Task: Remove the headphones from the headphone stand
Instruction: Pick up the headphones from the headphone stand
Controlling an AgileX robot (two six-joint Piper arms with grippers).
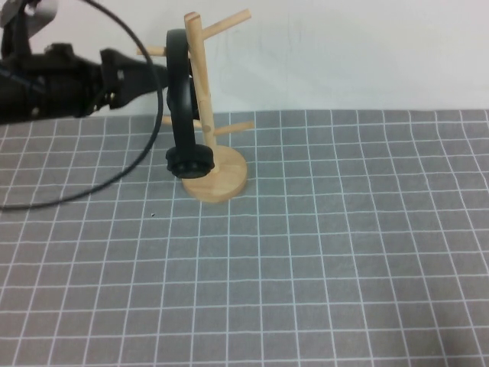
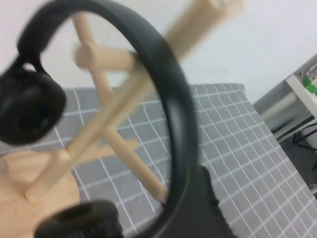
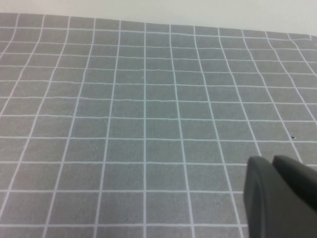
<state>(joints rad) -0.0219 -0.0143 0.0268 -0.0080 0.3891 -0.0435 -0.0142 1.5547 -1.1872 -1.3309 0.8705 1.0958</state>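
Observation:
The left gripper will next close on the headband's near side [image 1: 181,93] [image 2: 184,161], halfway between its top and the lower earcup of the black headphones.
The black headphones [image 1: 181,99] hang on the light wooden headphone stand [image 1: 200,84], their headband looped over an upper peg and one earcup [image 1: 189,160] down by the round base. My left gripper [image 1: 155,73] reaches in from the left and is right at the upper part of the headband. In the left wrist view the headband [image 2: 173,99] arcs close in front of the left gripper [image 2: 193,203], with the stand's post [image 2: 89,139] behind it and an earcup [image 2: 27,109] to one side. My right gripper [image 3: 271,161] is shut, empty, over bare mat, away from the stand.
A grey mat with a white grid [image 1: 321,252] covers the table, and a white wall stands behind it. The left arm's thin black cable [image 1: 114,176] loops down over the mat left of the stand. A shelf edge [image 2: 304,94] shows beyond the mat.

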